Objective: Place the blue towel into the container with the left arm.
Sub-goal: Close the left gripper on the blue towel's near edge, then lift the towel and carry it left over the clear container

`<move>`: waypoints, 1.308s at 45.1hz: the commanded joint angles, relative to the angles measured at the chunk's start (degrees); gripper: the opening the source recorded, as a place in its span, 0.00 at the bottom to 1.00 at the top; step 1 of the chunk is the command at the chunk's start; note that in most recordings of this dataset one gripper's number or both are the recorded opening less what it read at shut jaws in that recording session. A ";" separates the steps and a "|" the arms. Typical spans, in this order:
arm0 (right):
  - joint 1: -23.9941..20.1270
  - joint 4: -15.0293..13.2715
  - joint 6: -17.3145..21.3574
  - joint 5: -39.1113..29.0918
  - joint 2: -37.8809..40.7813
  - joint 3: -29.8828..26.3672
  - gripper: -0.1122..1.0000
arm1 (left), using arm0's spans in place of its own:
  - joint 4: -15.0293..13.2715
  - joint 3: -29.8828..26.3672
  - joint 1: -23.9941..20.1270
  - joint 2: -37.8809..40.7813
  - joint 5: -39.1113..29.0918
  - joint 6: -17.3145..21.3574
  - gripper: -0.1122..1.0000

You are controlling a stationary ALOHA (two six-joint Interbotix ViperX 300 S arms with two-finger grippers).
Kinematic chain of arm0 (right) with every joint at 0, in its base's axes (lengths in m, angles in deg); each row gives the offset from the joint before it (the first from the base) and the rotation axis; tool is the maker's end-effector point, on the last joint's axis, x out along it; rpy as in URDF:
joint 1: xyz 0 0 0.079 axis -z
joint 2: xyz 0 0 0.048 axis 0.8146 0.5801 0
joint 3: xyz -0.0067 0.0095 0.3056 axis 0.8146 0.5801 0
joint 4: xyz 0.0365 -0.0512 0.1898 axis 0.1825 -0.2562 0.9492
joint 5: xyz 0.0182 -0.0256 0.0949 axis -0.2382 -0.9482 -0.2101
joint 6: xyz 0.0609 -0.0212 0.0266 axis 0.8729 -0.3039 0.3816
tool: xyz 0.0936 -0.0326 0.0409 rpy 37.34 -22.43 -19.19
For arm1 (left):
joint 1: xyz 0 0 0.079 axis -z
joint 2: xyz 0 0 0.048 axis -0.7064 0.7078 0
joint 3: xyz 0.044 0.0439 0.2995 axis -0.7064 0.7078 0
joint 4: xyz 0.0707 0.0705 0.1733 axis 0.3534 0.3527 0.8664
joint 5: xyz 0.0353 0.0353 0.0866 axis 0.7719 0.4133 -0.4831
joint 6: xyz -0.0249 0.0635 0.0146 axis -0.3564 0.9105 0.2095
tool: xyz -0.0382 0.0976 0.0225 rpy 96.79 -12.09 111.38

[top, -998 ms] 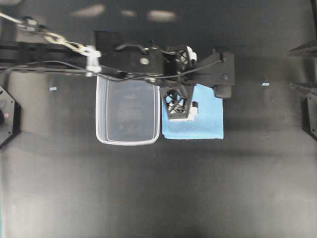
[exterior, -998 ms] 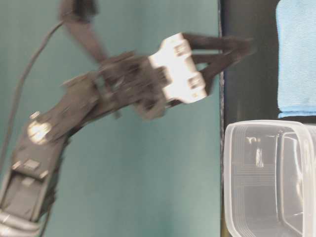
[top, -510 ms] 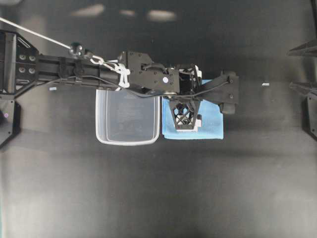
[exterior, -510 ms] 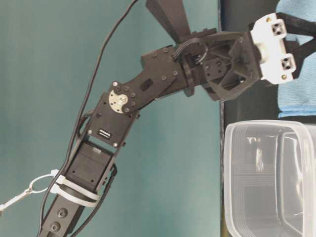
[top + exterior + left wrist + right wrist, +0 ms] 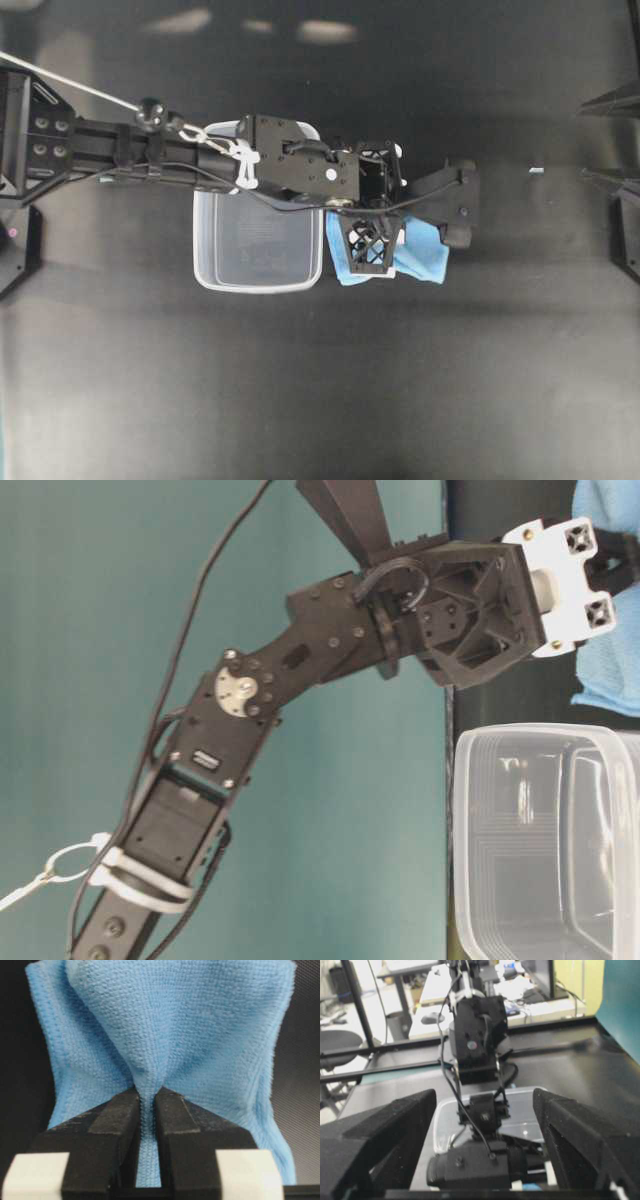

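My left gripper is holding the blue towel. It will let go of the towel from above the clear container (image 5: 263, 209), so that the towel drops in. The towel is now still beside the container.
The blue towel (image 5: 425, 257) is bunched up just right of the container (image 5: 207, 245), a clear empty tub. My left gripper (image 5: 372, 268) reaches over the tub and points down onto the towel. In the left wrist view the left gripper (image 5: 146, 1097) is shut on a pinched fold of the blue towel (image 5: 200, 1025), which fans out from the jaws. At table level the towel (image 5: 612, 665) is seen beside the gripper's white fitting, next to the container (image 5: 520, 830). My right gripper (image 5: 485, 1105) stands open and holds nothing, facing the left arm and the container (image 5: 527, 1107).
The right gripper (image 5: 592, 140) rests at the right edge of the black table, far from the towel. Two small pale tape marks (image 5: 536, 170) lie on the table. A teal wall (image 5: 250, 600) stands behind the left arm.
The left gripper came down onto the flat towel and shut on its middle. The towel is now crumpled and drawn up. The right arm has not moved.
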State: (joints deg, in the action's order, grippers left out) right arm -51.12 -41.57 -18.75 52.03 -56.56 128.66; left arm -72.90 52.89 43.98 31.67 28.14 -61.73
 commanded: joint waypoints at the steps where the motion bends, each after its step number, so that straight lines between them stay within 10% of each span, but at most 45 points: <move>1: 0.09 0.18 0.09 0.26 0.26 -0.44 0.78 | 0.18 -1.49 0.35 -3.25 -0.79 -0.09 0.15; 26: 0.18 0.18 0.00 0.53 -0.09 -0.44 0.78 | 0.18 4.39 -0.09 -30.32 -17.93 -0.18 0.15; 43: 0.18 0.18 -0.09 0.53 -0.09 -0.35 0.78 | 0.18 22.76 -1.23 -41.84 -10.20 -0.62 0.15; 59: 0.09 0.18 0.00 0.70 -0.09 -0.26 0.78 | 0.18 25.22 -1.14 -41.48 -9.23 -0.09 0.15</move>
State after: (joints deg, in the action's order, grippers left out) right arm -51.03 -41.48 -18.75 52.12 -57.00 128.75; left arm -72.90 78.65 42.66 -9.20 18.39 -62.17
